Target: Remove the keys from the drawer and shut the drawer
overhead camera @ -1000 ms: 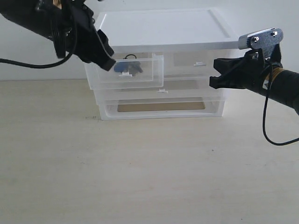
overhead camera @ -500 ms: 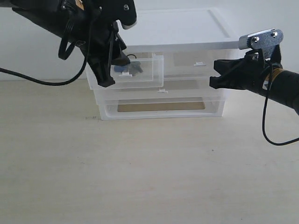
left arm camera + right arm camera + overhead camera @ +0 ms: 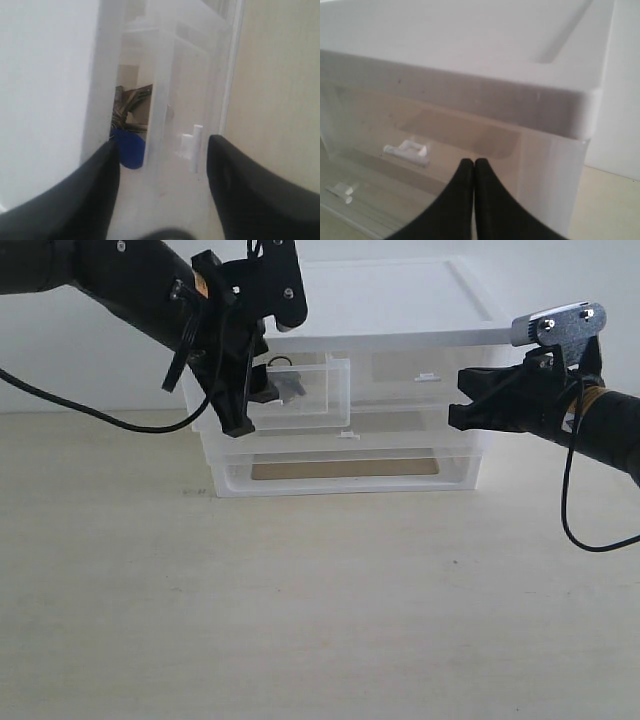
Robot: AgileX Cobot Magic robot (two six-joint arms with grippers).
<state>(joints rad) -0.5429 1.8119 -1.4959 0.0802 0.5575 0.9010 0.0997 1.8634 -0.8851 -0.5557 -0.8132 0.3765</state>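
Note:
The white lid hangs over the keys in the partly open drawer, so next my left gripper grabs the drawer's front side (image 3: 312,412) and pulls it farther out first.
The drawer (image 3: 318,392) stands pulled out from the unit's top left, and its white tab handle (image 3: 192,145) shows in the left wrist view. Inside lie the keys (image 3: 288,387), grey metal (image 3: 132,102) with a round blue fob (image 3: 131,149). My left gripper (image 3: 248,408) hangs open at the drawer's left front corner, pointing down. Its fingers (image 3: 100,190) spread wide with the drawer's front wall between them, one beside the fob, and the gripper (image 3: 164,144) is apart from the keys. My right gripper (image 3: 455,405) is shut and empty in front of the unit's right end, its fingertips (image 3: 468,166) pressed together.
The translucent drawer unit has a white lid (image 3: 400,300). The right-hand twin drawer (image 3: 425,368) is closed, its tab handle (image 3: 405,149) near my right gripper. One full-width drawer (image 3: 345,468) sits below. The unit stands on a pale wooden table (image 3: 320,620).
My left arm has swung right and turned, so its gripper now points down at the drawer's left front corner and hides the blue fob in the exterior view. The right arm has not moved.

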